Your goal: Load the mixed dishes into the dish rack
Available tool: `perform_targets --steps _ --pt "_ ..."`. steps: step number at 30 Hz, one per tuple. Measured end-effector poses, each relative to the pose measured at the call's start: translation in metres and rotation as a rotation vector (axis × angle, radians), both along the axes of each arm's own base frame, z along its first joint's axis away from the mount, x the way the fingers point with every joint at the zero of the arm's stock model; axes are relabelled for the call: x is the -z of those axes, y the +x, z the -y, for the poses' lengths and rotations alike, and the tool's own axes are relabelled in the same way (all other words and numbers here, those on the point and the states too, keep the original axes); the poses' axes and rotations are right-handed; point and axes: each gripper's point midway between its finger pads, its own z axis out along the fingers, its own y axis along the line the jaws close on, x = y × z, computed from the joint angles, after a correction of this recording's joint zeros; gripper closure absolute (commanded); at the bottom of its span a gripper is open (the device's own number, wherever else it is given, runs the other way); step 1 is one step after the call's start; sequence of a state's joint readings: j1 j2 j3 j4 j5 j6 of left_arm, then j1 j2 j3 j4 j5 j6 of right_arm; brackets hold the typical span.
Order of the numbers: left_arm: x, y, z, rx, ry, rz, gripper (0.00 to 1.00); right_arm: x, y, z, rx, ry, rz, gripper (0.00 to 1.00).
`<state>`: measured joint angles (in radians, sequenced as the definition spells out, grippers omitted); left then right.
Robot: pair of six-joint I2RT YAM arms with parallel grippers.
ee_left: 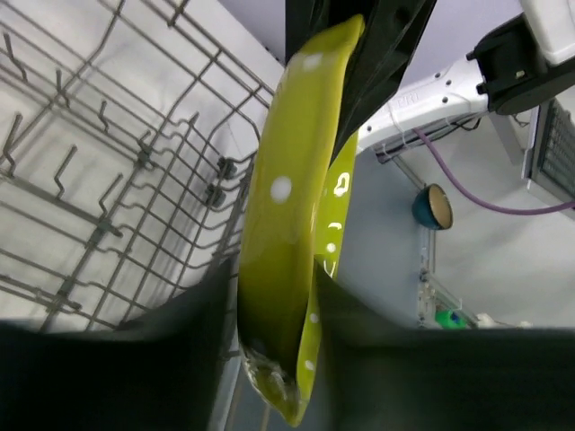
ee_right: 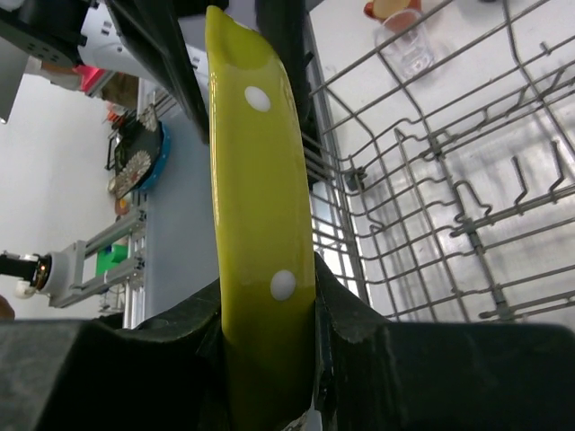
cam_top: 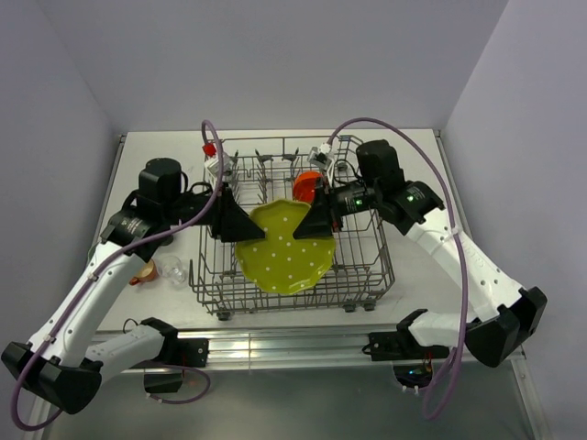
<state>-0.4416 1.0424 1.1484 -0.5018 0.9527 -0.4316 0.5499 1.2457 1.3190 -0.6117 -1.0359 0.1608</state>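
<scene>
Next, my right gripper lets go of the plate between the wires of the dish rack, just in front of the orange bowl (cam_top: 315, 208).
A yellow-green scalloped plate (cam_top: 286, 245) with white dots hangs tilted over the dish rack (cam_top: 376, 266), a grey wire basket. My left gripper (cam_top: 240, 220) is opening at the plate's left rim and my right gripper (cam_top: 314, 220) is shut on its right rim. In the left wrist view the plate (ee_left: 287, 233) stands edge-on between the pads of the left gripper (ee_left: 274, 314). In the right wrist view the plate (ee_right: 260, 206) is pinched edge-on by the right gripper (ee_right: 267, 314). An orange bowl (cam_top: 305, 186) sits in the rack's far part.
A clear glass (cam_top: 171, 269) and a small orange handled cup (cam_top: 144, 272) stand on the table left of the rack; both the glass (ee_right: 409, 49) and the cup (ee_right: 391, 9) also show past the rack's tines (ee_right: 467, 206). Walls close in on three sides.
</scene>
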Motion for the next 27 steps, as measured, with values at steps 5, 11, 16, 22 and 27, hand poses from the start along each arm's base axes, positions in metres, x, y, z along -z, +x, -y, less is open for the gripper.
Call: perform_targets --steps 5,11,16,22,27 --pt "-0.007 0.012 -0.003 -0.091 0.008 0.020 0.16 0.007 -0.009 0.002 0.021 -0.008 0.031 1.00" --pt "-0.005 0.040 -0.027 -0.382 0.098 0.060 0.09 0.006 -0.002 0.004 0.107 -0.035 0.022 1.00" --pt "-0.029 0.054 -0.076 -0.713 0.124 0.137 0.10 -0.011 0.015 0.008 0.215 -0.056 0.101 1.00" --pt "-0.065 0.059 -0.125 -0.975 0.086 0.228 0.11 -0.050 0.072 0.036 0.435 -0.107 0.393 1.00" --pt "-0.073 0.061 -0.134 -1.027 0.078 0.242 0.12 -0.074 0.093 0.037 0.479 -0.096 0.481 1.00"
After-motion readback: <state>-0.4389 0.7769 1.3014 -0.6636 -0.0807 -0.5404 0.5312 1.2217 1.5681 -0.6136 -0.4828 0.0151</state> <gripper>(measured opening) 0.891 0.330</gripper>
